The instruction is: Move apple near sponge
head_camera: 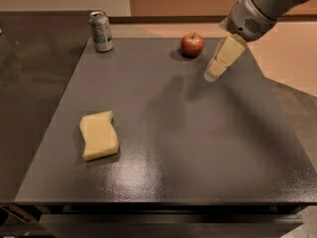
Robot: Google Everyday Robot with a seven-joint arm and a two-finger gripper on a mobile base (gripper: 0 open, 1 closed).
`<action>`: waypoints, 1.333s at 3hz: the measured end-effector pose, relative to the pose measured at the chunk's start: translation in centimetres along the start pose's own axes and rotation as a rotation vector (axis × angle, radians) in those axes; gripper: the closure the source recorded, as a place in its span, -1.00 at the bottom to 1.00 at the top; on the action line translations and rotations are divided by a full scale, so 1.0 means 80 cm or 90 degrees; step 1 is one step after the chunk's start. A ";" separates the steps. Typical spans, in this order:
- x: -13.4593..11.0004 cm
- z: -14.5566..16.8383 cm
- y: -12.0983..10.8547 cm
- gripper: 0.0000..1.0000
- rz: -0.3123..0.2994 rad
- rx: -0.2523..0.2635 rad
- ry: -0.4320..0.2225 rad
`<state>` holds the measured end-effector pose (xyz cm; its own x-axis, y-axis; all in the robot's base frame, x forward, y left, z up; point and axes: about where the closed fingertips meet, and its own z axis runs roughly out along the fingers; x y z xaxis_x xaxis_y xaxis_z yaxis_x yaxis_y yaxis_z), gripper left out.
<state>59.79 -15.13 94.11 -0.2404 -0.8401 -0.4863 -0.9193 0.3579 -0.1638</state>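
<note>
Next, I move my gripper to the red apple's middle [193,45], near the table's far edge, and close it there to carry the apple toward the sponge.
A small red apple [192,44] with a short dark stem sits near the far edge of the dark table [168,148], right of centre. A flat pale yellow sponge [99,135] with wavy edges lies at the front left of the table, far from the apple. My gripper [214,73], cream coloured, hangs from the grey arm at the upper right. It hovers above the table just right of and slightly in front of the apple, apart from it and holding nothing.
A silver drink can [101,31] stands upright at the table's far left corner. A darker counter surface [29,83] adjoins the table on the left. The floor drops away past the table's right edge.
</note>
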 end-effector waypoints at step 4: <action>-0.033 0.098 -0.107 -1.00 0.138 0.043 -0.100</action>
<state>70.71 -12.80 90.09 -0.3723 -0.6695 -0.6428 -0.8275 0.5531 -0.0967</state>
